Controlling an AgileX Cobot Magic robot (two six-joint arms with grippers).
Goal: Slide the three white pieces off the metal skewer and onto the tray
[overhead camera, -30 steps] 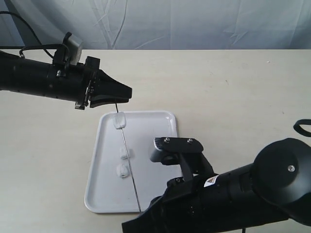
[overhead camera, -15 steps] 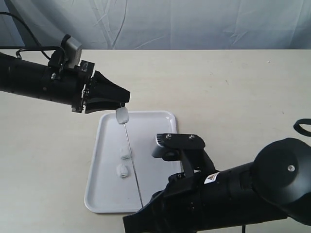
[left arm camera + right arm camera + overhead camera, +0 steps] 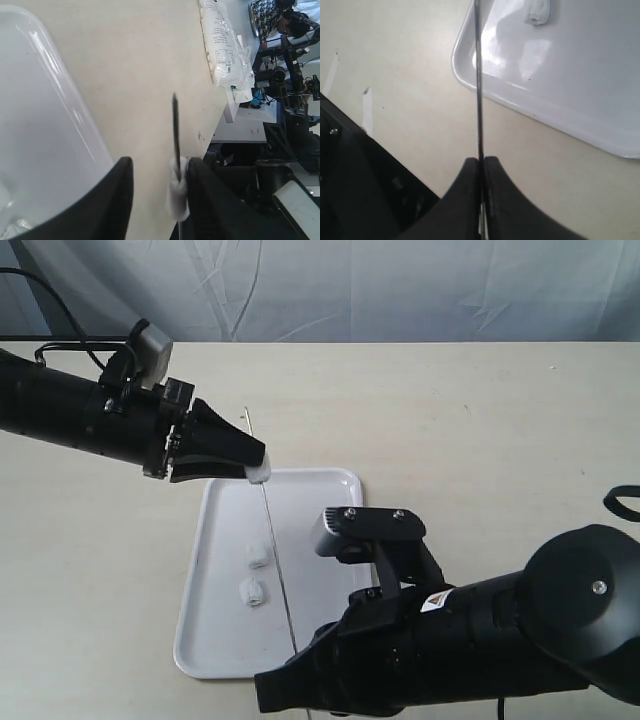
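The skewer's tip sticks out past the tray's far rim, so my left gripper will grab the last white piece (image 3: 258, 473), pull it off and carry it over the tray.
The white tray (image 3: 325, 502) lies mid-table with two of the white pieces (image 3: 258, 555) (image 3: 251, 591) loose on it. The third white piece (image 3: 259, 472) (image 3: 178, 195) is still threaded on the metal skewer (image 3: 275, 560) (image 3: 175, 130), above the tray's far rim. It rests against one finger of my left gripper (image 3: 252, 462) (image 3: 160, 167), which is open with the skewer running between its fingers. The skewer's tip pokes out beyond them. My right gripper (image 3: 295, 665) (image 3: 481, 162) is shut on the skewer's (image 3: 478, 75) other end, past the tray's (image 3: 570, 85) near rim. One loose piece (image 3: 537, 11) shows there.
A white plastic bag (image 3: 222, 45) lies near the table's edge, with lab clutter beyond it. Bits of white tape (image 3: 367, 95) mark the table near the right arm. A grey cloth backdrop (image 3: 400, 290) hangs behind the table.
The skewer has been pushed away from the right arm, so its tip now sticks out past the left fingers. The threaded piece rose off the tray's rim to the left fingertip. The right arm advanced.
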